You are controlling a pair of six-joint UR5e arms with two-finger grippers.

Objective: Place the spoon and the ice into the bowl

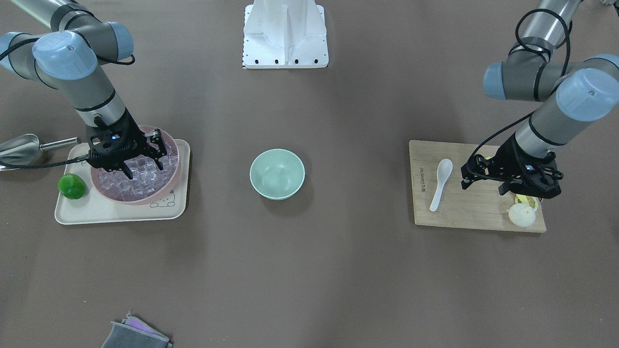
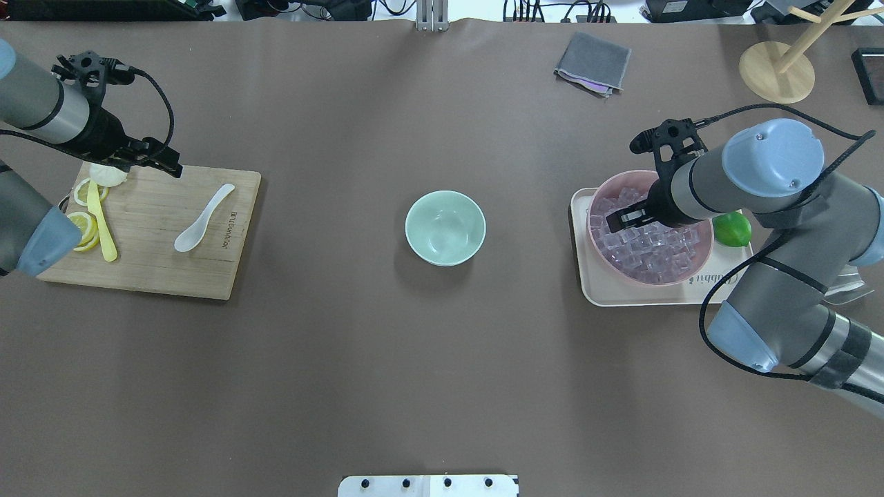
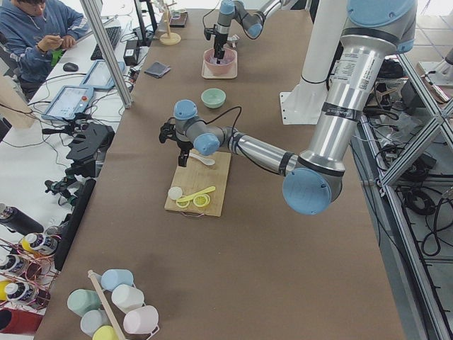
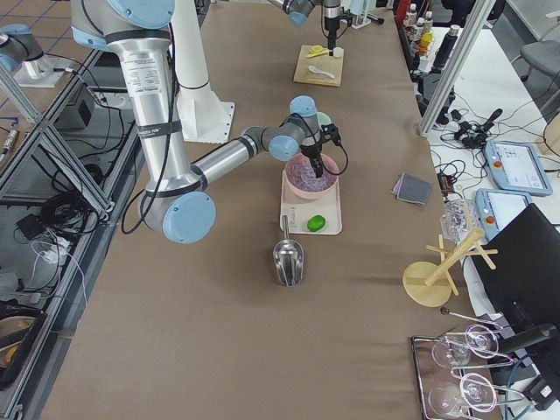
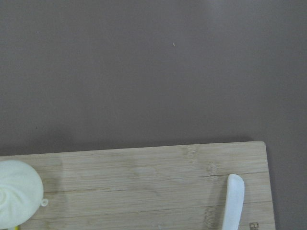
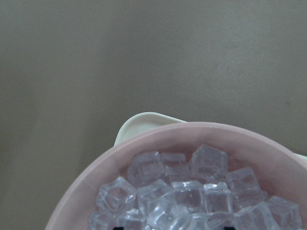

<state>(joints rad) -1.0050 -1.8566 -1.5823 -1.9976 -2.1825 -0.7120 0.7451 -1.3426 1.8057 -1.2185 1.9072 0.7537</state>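
Observation:
Next, I move my left gripper to the white spoon on the cutting board and close it on its upper handle (image 1: pixel 439 186), just under its wide rounded end.
The white spoon (image 1: pixel 441 181) lies on a wooden cutting board (image 1: pixel 464 212); its handle tip shows in the left wrist view (image 5: pixel 233 201). My left gripper (image 1: pixel 483 186) hovers open over the board, beside the spoon and apart from it. The mint-green bowl (image 1: pixel 277 173) stands empty at the table's middle. Clear ice cubes (image 1: pixel 140 181) fill a pink bowl (image 1: pixel 175 151), seen close in the right wrist view (image 6: pixel 192 191). My right gripper (image 1: pixel 143 168) is open, its fingertips down among the top cubes; I cannot tell whether they touch one.
The pink bowl sits on a cream tray (image 1: pixel 96 212) with a green lime (image 1: pixel 72 186). A steel scoop (image 1: pixel 19 147) lies beside the tray. Lemon slices, a yellow utensil (image 2: pixel 102 228) and a white round piece (image 1: pixel 521 215) share the board. A grey cloth (image 2: pixel 592 62) lies far off.

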